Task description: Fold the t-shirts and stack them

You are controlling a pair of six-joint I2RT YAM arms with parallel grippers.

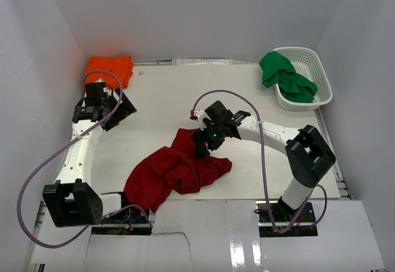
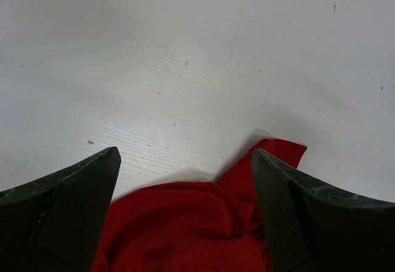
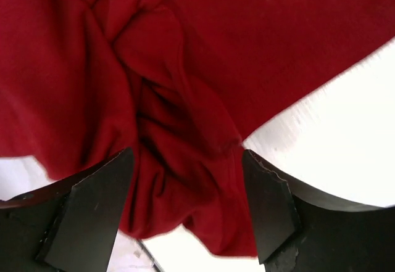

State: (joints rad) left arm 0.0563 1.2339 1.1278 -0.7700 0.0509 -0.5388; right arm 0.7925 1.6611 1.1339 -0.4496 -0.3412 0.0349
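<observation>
Next, my left gripper grabs the dark red t-shirt by the edge (image 1: 141, 163) (image 2: 128, 200) facing the folded orange t-shirt, near that edge's outer end.
The dark red t-shirt (image 1: 176, 170) lies crumpled on the white table, near the middle front. My right gripper (image 1: 207, 142) is open at its upper right edge; in the right wrist view (image 3: 188, 155) the jaws straddle a bunched fold of the red cloth (image 3: 185, 56). My left gripper (image 1: 123, 113) is open and empty at the left, apart from the red shirt, whose edge shows low between its fingers (image 2: 185, 229). The bright orange t-shirt (image 1: 110, 68) lies folded at the back left. The green t-shirt (image 1: 284, 76) hangs crumpled over the basket.
A white lattice basket (image 1: 321, 78) stands at the back right. White walls enclose the table (image 1: 160, 99) on three sides. Purple cables loop over both arms.
</observation>
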